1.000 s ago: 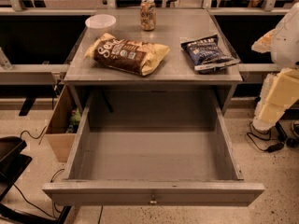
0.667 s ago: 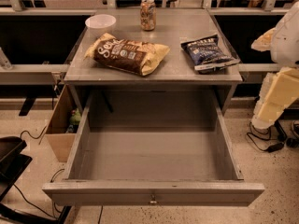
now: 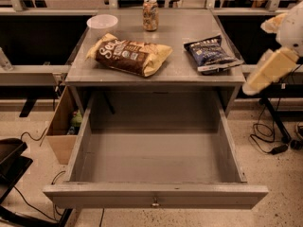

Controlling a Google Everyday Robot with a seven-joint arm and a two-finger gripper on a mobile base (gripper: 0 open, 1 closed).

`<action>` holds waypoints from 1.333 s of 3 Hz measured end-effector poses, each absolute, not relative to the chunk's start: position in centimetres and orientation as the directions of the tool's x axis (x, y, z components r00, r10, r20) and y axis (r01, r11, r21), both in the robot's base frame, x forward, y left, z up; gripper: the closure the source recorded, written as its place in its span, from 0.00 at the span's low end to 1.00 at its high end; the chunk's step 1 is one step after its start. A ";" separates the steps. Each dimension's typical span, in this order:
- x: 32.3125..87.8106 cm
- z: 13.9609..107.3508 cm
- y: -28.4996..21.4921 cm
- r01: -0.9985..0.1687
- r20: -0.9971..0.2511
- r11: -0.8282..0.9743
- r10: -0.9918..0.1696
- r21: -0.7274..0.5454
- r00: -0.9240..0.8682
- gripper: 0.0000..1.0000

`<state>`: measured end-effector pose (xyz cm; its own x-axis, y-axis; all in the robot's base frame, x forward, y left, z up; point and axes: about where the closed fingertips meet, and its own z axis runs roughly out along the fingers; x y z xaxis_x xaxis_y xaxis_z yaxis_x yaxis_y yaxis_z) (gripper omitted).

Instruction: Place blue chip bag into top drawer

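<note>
The blue chip bag is next for my gripper, which should go to it and close on its far side (image 3: 225, 55) from the brown-and-yellow chip bag.
The blue chip bag (image 3: 212, 54) lies flat on the right side of the grey table top (image 3: 177, 37), near its right edge. The top drawer (image 3: 156, 162) is pulled fully out below the table and its grey box is empty, with a small metal knob (image 3: 155, 204) on the front panel. My gripper (image 3: 269, 72) shows as a cream-coloured arm end at the right edge of the view. It is level with the table's front right corner, to the right of the bag and apart from it.
A larger brown-and-yellow chip bag (image 3: 129, 55) lies on the left of the table top. A white bowl (image 3: 102, 22) and a drink can (image 3: 150, 14) stand at the back. A cardboard box (image 3: 64, 126) stands on the floor left of the drawer. Cables (image 3: 267, 136) lie on the floor at the right.
My arm at the right has moved back and swung a little left toward the table's corner. The bags and the drawer have not moved.
</note>
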<state>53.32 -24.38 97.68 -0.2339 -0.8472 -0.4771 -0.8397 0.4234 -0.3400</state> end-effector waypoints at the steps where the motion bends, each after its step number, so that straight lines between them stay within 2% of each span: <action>1: 59.3 98.8 -25.5 -0.775 -0.627 0.536 -0.741 -0.335 -0.241 0.00; 3: 60.7 99.3 -25.7 -0.763 -0.656 0.553 -0.718 -0.335 -0.232 0.00; 4: 63.4 97.3 -25.1 -0.756 -0.679 0.592 -0.679 -0.281 -0.279 0.00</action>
<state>63.45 -25.10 97.34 -0.2791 -0.6792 -0.6788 -0.7557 0.5915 -0.2811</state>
